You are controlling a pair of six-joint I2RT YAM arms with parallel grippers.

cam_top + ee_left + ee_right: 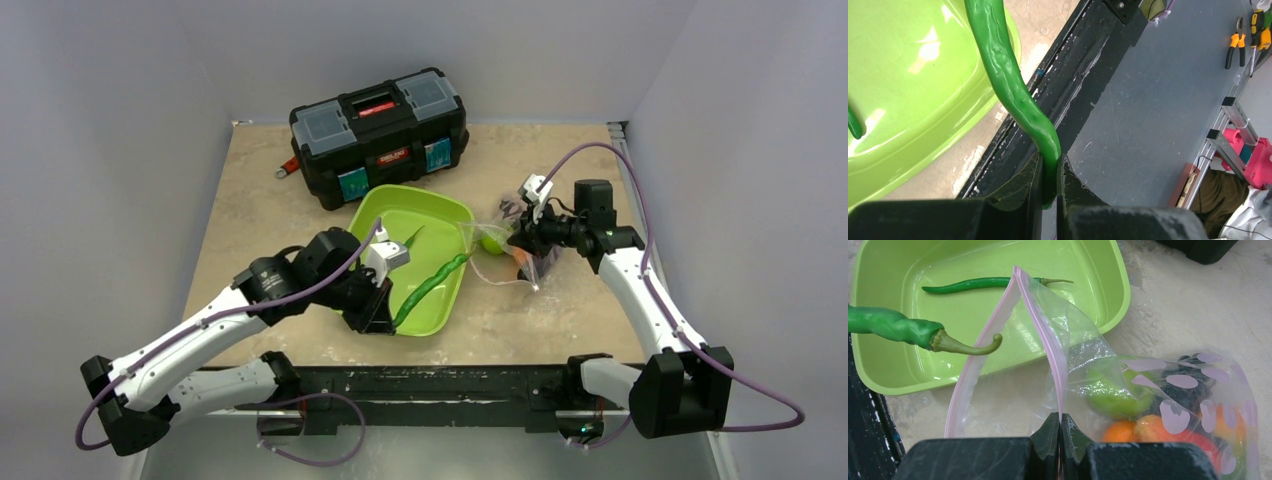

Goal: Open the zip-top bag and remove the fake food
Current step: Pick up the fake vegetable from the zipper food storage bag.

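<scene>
My left gripper is going to release the long green chili pepper, laying it across the thinner green chili pepper in the tray (391, 262) as I let it go.
The zip-top bag (1083, 350) lies on the table right of the lime-green tray (425, 210), its pink zip strip (1048, 335) parted into an open loop. My right gripper (1060, 422) is shut on that strip and holds one side of the mouth up. Fake food is still inside: a green lime (1118, 395), an orange (1120, 432) and dark berries (1193, 390). My left gripper (1050, 172) is shut on the tip of a long green chili pepper (1008, 75), held above the tray's near right rim (908, 75). A thinner green chili pepper lies in the tray.
A black toolbox (380, 135) stands behind the tray at the back of the table. A small red-handled tool (288, 167) lies left of it. The black mounting rail (430, 385) runs along the near edge. Grey walls close in both sides.
</scene>
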